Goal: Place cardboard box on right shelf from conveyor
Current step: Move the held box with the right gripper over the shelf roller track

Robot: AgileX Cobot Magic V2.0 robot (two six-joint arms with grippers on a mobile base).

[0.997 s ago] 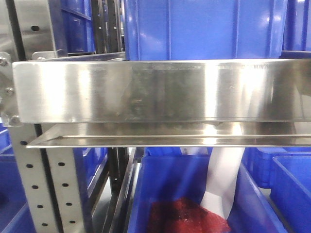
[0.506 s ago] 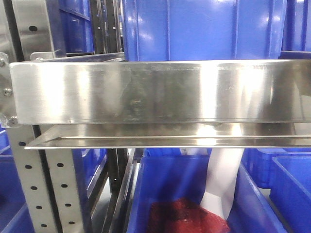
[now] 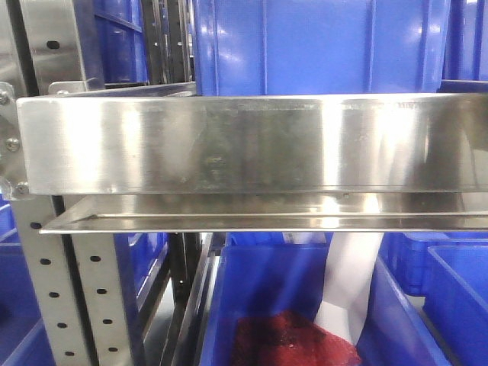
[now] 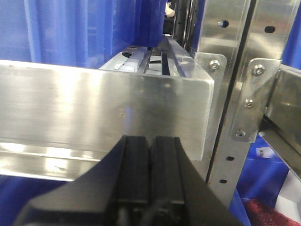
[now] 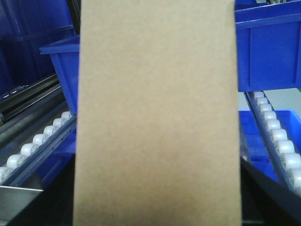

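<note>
Next, my right gripper lets go of the cardboard box behind the shelf's steel edge (image 3: pixel 374 82), in front of the upper blue bin.
The cardboard box (image 5: pixel 157 108), plain tan, fills the middle of the right wrist view. My right gripper (image 5: pixel 157 207) is shut on it, its dark fingers (image 5: pixel 256 193) showing at the box's lower sides. The right shelf (image 3: pixel 252 145) shows its wide shiny steel front lip across the front view, with a perforated upright (image 3: pixel 53 290) at its left end. My left gripper (image 4: pixel 150 146) is shut on nothing, just in front of the steel lip (image 4: pixel 94 113) of a shelf left of the uprights. The conveyor is out of view.
Blue plastic bins stand above the shelf lip (image 3: pixel 320 46) and below it (image 3: pixel 267 305), the lower one holding red material. White roller tracks (image 5: pixel 33 141) (image 5: pixel 277 136) run either side of the box, with blue bins (image 5: pixel 268 52) behind. Bolted steel uprights (image 4: pixel 235 94) stand right of the left gripper.
The front view has shifted very slightly, so the shelf lip sits a touch further left. Nothing else has visibly changed.
</note>
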